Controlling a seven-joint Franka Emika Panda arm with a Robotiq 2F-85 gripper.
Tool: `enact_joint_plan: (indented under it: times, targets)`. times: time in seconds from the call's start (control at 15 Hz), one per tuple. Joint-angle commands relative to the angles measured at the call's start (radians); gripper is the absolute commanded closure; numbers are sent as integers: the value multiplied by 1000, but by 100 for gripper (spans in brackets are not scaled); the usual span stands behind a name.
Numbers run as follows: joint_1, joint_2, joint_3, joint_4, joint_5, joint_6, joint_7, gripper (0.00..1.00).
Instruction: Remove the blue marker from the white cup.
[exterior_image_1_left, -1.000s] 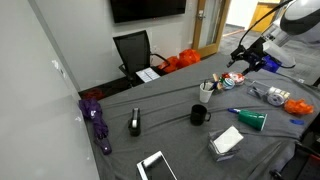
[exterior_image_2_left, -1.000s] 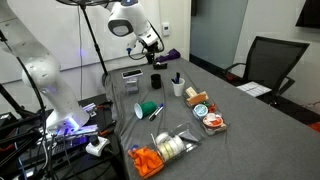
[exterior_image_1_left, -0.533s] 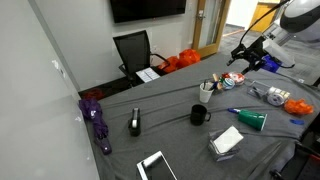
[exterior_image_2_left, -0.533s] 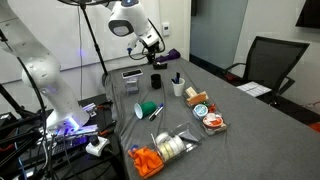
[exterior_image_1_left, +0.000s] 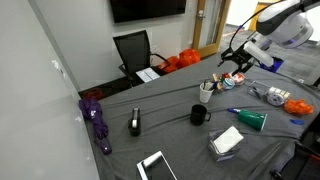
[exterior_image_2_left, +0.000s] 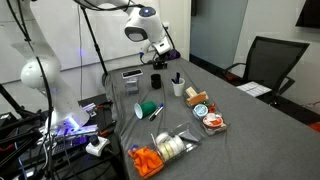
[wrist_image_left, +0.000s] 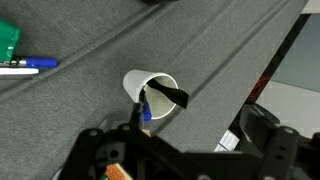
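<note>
The robot's gripper should close on the upper end (exterior_image_1_left: 213, 79) (wrist_image_left: 147, 113) of the blue marker, where it pokes out of the white cup next to the black marker.
The white cup (wrist_image_left: 150, 88) stands upright on the grey tablecloth and shows in both exterior views (exterior_image_1_left: 206, 91) (exterior_image_2_left: 178, 88). The blue marker (wrist_image_left: 146, 112) leans on its near rim, beside a black marker (wrist_image_left: 168, 94) in the same cup. My gripper (wrist_image_left: 180, 150) hangs above and to one side of the cup. Its dark fingers are spread wide with nothing between them. In the exterior views the gripper (exterior_image_1_left: 238, 63) (exterior_image_2_left: 164, 53) is well above the table and apart from the cup.
A black mug (exterior_image_1_left: 199, 115) and a green cup on its side (exterior_image_1_left: 252, 120) lie near the white cup. A loose blue marker (wrist_image_left: 30, 65) lies on the cloth. Clear plastic containers of items, an orange cloth (exterior_image_1_left: 275, 97), a black stapler (exterior_image_1_left: 135, 123) and a tablet (exterior_image_1_left: 157, 166) are also on the table.
The arm has swung toward the white cup; the gripper is closer to it than before. The cup and markers have not moved.
</note>
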Motion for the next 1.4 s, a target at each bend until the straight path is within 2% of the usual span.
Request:
enact_joint_plan:
  times: [0.0, 0.67, 0.93, 1.33]
  targets:
    - [-44, 136, 23, 131, 38, -53, -6, 0]
    - [-64, 332, 14, 268, -143, -55, 128, 0]
    - [-75, 358, 19, 289, -196, -63, 159, 0]
    - [-84, 356, 31, 277, -211, -58, 141, 0]
